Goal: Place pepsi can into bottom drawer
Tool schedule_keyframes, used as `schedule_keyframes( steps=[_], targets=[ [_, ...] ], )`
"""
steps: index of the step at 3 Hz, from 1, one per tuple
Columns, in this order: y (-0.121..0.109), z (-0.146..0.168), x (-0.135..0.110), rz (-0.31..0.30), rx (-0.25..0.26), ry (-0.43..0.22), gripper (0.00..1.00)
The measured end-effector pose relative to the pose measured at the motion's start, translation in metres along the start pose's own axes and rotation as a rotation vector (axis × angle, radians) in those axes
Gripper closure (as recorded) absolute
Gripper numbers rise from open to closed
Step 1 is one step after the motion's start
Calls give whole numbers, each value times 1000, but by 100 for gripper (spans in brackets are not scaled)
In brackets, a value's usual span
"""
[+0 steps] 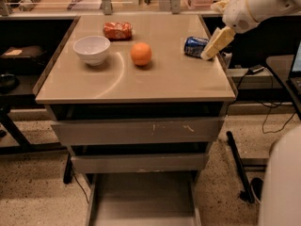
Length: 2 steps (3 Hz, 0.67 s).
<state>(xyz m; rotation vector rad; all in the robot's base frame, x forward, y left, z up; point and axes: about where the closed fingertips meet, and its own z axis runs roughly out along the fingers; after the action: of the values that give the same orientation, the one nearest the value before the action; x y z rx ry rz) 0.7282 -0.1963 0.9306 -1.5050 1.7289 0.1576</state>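
Next, my gripper closes around the pepsi can's far end (pixel 203 50) from the orange, which is the end beside the side edge of the cabinet top.
The dark-blue pepsi can (pixel 194 46) lies on its side on the right part of the cabinet top (pixel 136 84). My gripper (pixel 209 53) comes in from the upper right on a white arm; its cream-coloured tip points down and left and sits right beside the can's right end, at or near touching. The bottom drawer (pixel 143 201) is pulled out at the foot of the cabinet, with a bare grey floor and thin side rails.
A white bowl (pixel 91 49), an orange (pixel 141 54) and an orange-red can lying on its side (pixel 117 30) sit on the cabinet top. Two grey-fronted drawers (pixel 136 132) stand slightly open above the bottom one. Cables and a stand leg (pixel 240 166) lie on the floor at right.
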Motion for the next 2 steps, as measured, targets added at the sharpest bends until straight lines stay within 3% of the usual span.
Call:
schedule_keyframes(
  steps=[1, 2],
  targets=[
    [-16, 13, 7, 47, -3, -10, 0],
    [-24, 28, 12, 59, -11, 41, 0]
  ],
)
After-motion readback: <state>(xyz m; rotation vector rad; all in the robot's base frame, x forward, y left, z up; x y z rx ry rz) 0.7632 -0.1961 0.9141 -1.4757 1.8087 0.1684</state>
